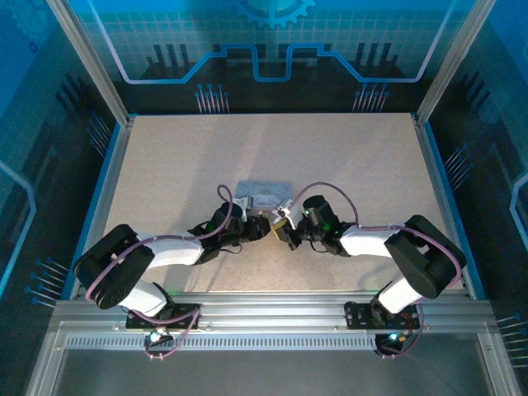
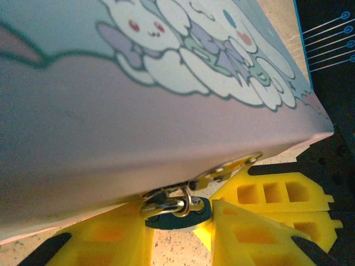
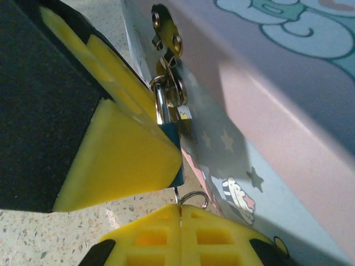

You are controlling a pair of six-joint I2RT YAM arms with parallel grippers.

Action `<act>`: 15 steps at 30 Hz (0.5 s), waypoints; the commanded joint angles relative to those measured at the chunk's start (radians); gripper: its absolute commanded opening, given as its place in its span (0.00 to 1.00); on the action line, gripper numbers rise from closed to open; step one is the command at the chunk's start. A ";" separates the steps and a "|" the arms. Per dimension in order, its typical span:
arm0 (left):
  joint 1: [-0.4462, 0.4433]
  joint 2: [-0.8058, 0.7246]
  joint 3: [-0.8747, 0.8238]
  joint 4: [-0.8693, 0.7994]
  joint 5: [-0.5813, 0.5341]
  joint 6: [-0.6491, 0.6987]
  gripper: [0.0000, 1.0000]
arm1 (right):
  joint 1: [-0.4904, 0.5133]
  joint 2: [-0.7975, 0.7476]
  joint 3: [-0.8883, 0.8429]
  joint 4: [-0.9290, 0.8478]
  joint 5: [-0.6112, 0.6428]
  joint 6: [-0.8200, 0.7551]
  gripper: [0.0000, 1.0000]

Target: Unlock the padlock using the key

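Observation:
I am pinching the padlock body by its narrow edges with my left gripper, so I will open it, back off, turn and grip the padlock body's flat sides (image 2: 177,224) to steady the padlock.
The padlock (image 3: 174,145), with a dark bluish body and a silvery shackle (image 3: 160,103), hangs from the hasp (image 3: 168,40) on the front of the lavender cartoon tin (image 1: 264,195). My left gripper (image 2: 177,235) is shut on the padlock body (image 2: 176,219), with one yellow finger on each side of it. My right gripper (image 3: 180,209) is shut on the key (image 3: 177,196). The thin blade points up into the bottom of the lock, and the key ring (image 3: 195,195) sticks out beside it. Both grippers (image 1: 268,227) meet at the tin's near side.
The tin (image 2: 138,111) sits mid-table, close behind both grippers. My left finger (image 3: 122,155) presses against the lock right above my right fingertips (image 3: 150,235). Bare speckled tabletop (image 1: 346,157) lies around, bounded by blue rails and glass walls.

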 commanded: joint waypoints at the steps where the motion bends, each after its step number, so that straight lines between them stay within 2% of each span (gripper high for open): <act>1: -0.012 0.003 0.030 0.027 0.078 0.007 0.29 | -0.011 -0.008 0.037 0.160 -0.016 0.031 0.06; 8: -0.012 0.021 0.033 0.038 0.090 0.001 0.29 | -0.011 0.001 0.073 0.189 -0.037 0.061 0.06; 15: -0.011 0.052 0.022 0.067 0.090 -0.013 0.29 | -0.010 0.032 0.035 0.163 -0.025 0.065 0.06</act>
